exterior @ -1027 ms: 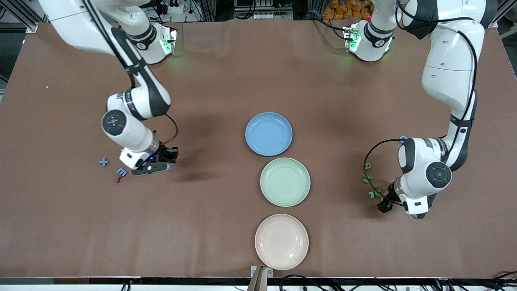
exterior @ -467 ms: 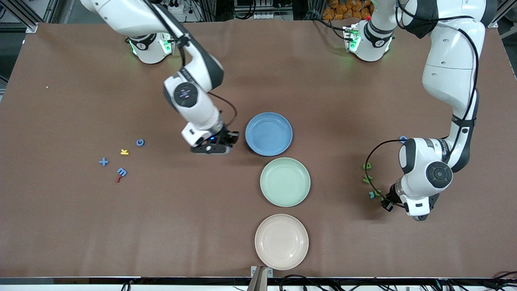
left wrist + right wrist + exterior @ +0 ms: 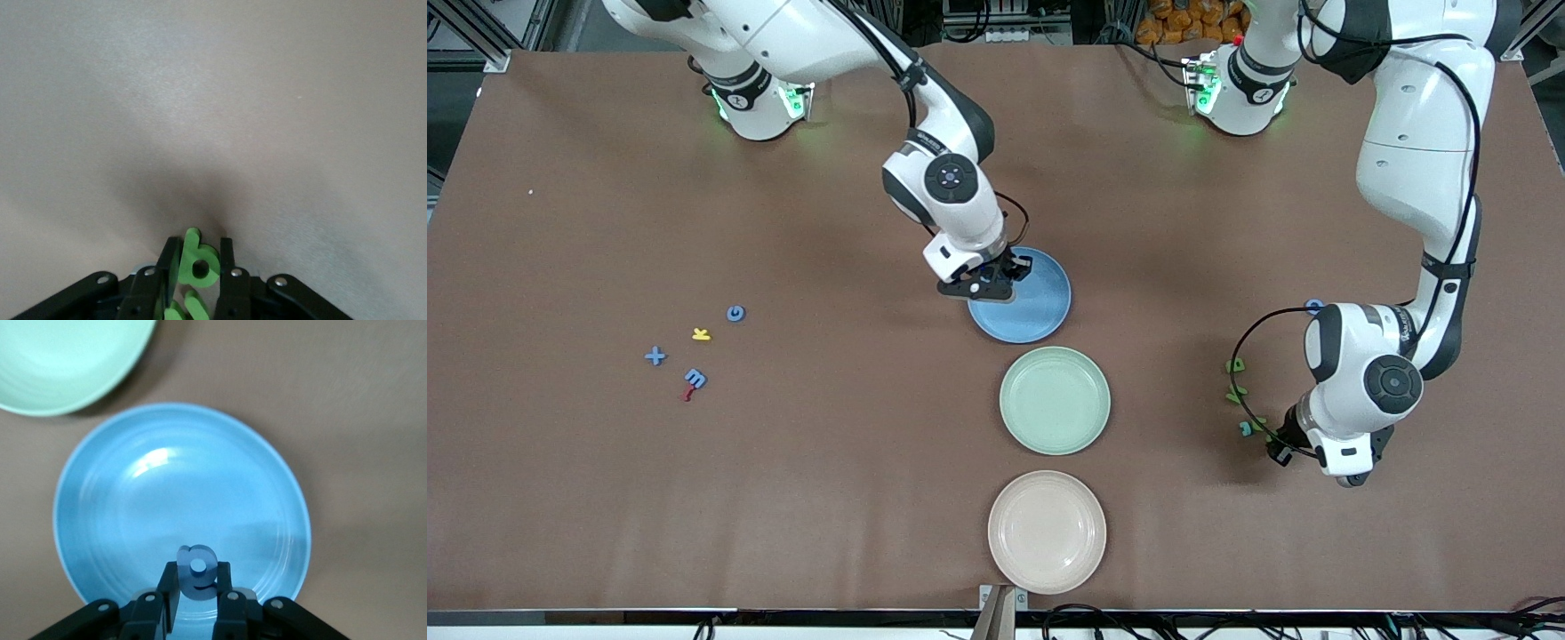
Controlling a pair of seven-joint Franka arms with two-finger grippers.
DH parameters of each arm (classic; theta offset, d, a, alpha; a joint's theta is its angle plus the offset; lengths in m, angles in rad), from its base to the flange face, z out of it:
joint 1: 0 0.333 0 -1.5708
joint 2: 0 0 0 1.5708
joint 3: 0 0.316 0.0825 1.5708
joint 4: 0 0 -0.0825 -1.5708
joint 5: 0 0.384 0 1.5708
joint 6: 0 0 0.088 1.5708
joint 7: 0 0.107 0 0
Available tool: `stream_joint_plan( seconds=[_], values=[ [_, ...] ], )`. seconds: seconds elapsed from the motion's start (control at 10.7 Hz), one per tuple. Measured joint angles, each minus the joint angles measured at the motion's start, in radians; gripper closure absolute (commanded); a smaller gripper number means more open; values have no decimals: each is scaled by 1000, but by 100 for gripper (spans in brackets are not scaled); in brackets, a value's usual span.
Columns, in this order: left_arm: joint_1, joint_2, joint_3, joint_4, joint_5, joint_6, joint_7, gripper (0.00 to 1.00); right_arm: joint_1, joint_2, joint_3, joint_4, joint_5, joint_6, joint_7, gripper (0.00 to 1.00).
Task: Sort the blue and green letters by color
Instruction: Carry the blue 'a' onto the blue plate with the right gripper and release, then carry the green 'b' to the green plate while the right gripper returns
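The green letter will leave my left gripper on the green plate [image 3: 1072,394], near its middle.
My right gripper [image 3: 996,283] hangs over the rim of the blue plate [image 3: 1045,311], shut on a small blue letter [image 3: 193,585]; the right wrist view has the blue plate [image 3: 167,480] right beneath it. Down at the table near the left arm's end, my left gripper [image 3: 1276,444] is shut on a green letter [image 3: 211,261], with another green piece [image 3: 193,308] under the jaws. Loose green letters [image 3: 1236,365] [image 3: 1236,396] lie beside it. Blue letters [image 3: 655,356] [image 3: 735,313] [image 3: 695,379] lie toward the right arm's end.
A green plate [image 3: 1055,400] and a white plate [image 3: 1047,532] stand in line with the blue one, each nearer the front camera. A yellow letter [image 3: 701,334] and red squiggle [image 3: 687,393] sit among the blue letters. One blue letter [image 3: 1313,306] lies by the left arm.
My right arm has carried the blue letter from the right arm's end of the table to above the blue plate. My left gripper has shut on the green letter.
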Motion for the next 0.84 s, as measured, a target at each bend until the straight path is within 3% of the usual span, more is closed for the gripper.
stream_joint_plan(
  seconds=[0.09, 0.47, 0.84],
  values=[
    [-8, -4, -2, 6, 2, 1, 0, 100, 12, 19, -1, 6, -8, 0, 14, 0],
    [-86, -77, -12, 18, 3, -47, 0, 100, 5, 7, -12, 50, -9, -80, 17, 0],
    [-197, -127, -46, 15, 3, -89, -59, 100, -161, -178, -20, 69, -11, -325, -32, 0]
  ],
)
